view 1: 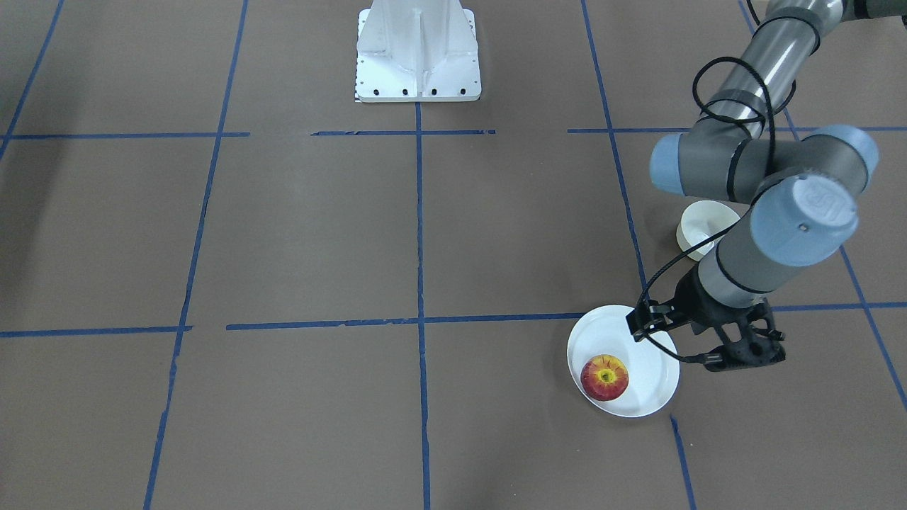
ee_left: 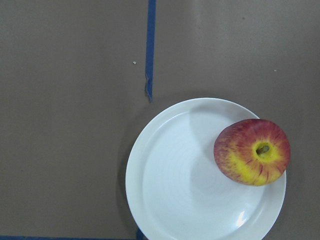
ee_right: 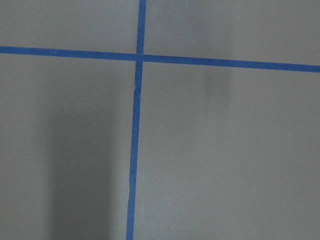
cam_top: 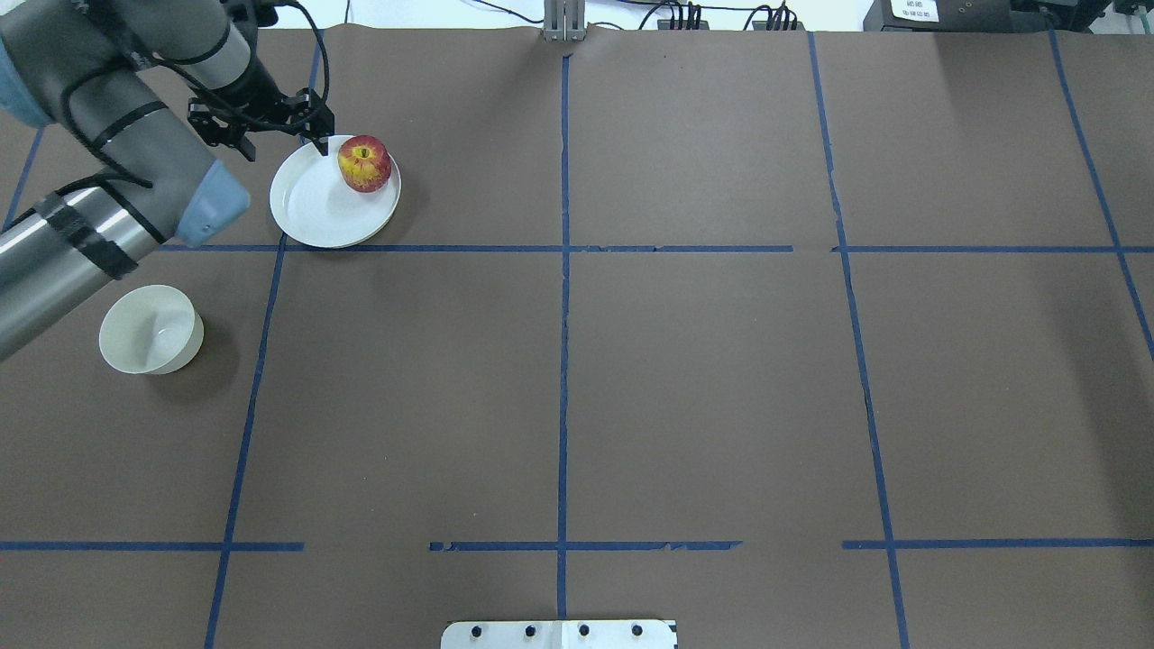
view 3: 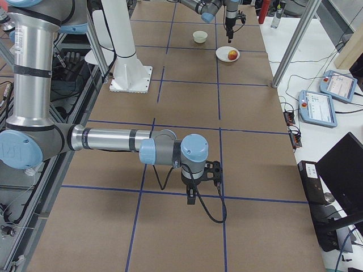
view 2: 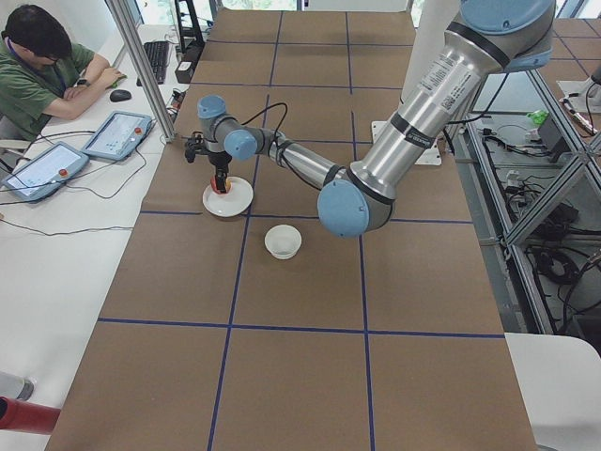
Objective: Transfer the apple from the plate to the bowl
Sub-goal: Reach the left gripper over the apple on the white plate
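Observation:
Next, I move my left gripper over to the red apple on the white plate and close it around the apple's middle (view 1: 604, 379) (ee_left: 251, 153).
The red apple (view 1: 604, 377) with a yellow stem patch lies on the white plate (view 1: 638, 340), at the plate's edge away from the left arm. It also shows in the overhead view (cam_top: 364, 163) and the left wrist view (ee_left: 252, 151). The cream bowl (cam_top: 149, 329) stands empty on the table, nearer the robot than the plate (cam_top: 315, 203) and partly behind the arm in the front view (view 1: 698, 223). My left gripper (view 1: 744, 354) hovers beside the plate's rim, looks open and holds nothing. My right gripper (view 3: 191, 197) points down at bare table far from the dishes; I cannot tell its state.
Brown paper with a grid of blue tape lines (cam_top: 563, 248) covers the table. The robot's white base mount (view 1: 418, 53) stands at the table's robot side. An operator (view 2: 38, 56) sits at a side desk with teach pendants beyond the plate's end.

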Tool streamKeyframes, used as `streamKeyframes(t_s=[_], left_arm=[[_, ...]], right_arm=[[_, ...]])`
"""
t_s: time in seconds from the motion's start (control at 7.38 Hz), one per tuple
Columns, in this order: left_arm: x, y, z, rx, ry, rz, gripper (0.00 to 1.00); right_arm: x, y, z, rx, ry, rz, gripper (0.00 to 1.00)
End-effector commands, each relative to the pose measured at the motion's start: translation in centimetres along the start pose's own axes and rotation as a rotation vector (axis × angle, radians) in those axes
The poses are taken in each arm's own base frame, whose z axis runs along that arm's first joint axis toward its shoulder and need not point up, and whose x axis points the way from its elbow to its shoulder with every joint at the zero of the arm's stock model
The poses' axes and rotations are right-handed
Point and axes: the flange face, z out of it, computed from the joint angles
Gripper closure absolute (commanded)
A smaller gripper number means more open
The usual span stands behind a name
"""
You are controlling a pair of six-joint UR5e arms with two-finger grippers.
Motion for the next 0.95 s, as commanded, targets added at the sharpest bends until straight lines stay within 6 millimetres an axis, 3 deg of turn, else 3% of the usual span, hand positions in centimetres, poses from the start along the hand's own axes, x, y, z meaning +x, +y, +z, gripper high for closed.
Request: streamKeyframes(t_s=[0.0, 0.27, 0.81], left_arm=[[3.6, -1.2, 2.0, 0.042, -0.041, -0.049, 0.0], [4.8, -1.5, 4.5, 0.049, -0.013, -0.052, 0.0], [5.8, -1.3, 6.7, 0.046, 0.008, -0.037, 0.0]], right_arm=[[0.0, 0.0, 0.0, 0.0, 0.0, 0.0, 0.0], [0.0, 0.0, 0.0, 0.0, 0.0, 0.0, 0.0], [0.0, 0.0, 0.0, 0.0, 0.0, 0.0, 0.0]])
